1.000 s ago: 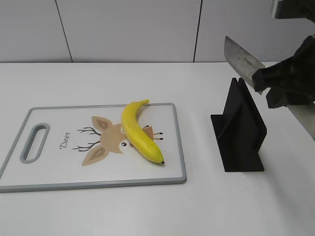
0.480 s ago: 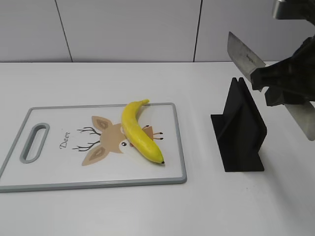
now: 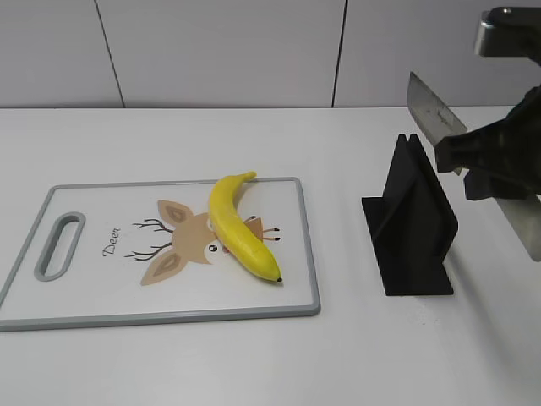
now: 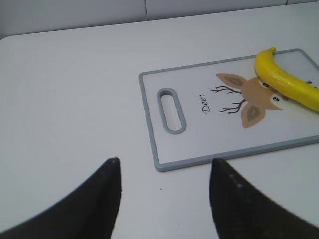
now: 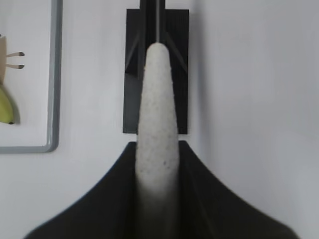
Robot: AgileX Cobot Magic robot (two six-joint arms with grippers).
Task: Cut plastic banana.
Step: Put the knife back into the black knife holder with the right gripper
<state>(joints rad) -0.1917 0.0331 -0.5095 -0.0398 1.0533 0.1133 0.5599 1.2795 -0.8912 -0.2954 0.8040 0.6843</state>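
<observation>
The robot's right gripper needs to put the knife down in the slot of the black knife stand (image 3: 441,199) (image 5: 157,52). The knife's blade now points outward above the stand.
The plastic banana (image 3: 241,237) lies whole and diagonal on the white cutting board (image 3: 101,288) with a deer drawing. It also shows in the left wrist view (image 4: 286,84) and, as a sliver, in the right wrist view (image 5: 6,107). My right gripper (image 3: 490,161) is shut on the pale speckled handle (image 5: 157,99) of a knife. The blade (image 3: 433,114) points up and back, above the black knife stand (image 3: 414,224). My left gripper (image 4: 164,162) is open and empty over bare table, near the board's handle end (image 4: 172,109); it is out of the exterior view.
The black stand rises right of the board, directly under the knife (image 5: 132,74). The board's grey rim (image 5: 54,74) runs left of the stand. A tiled wall closes the back of the white table (image 3: 254,364).
My right gripper has carried the knife a little to the right and down, still above the stand. The banana and the board have not moved.
</observation>
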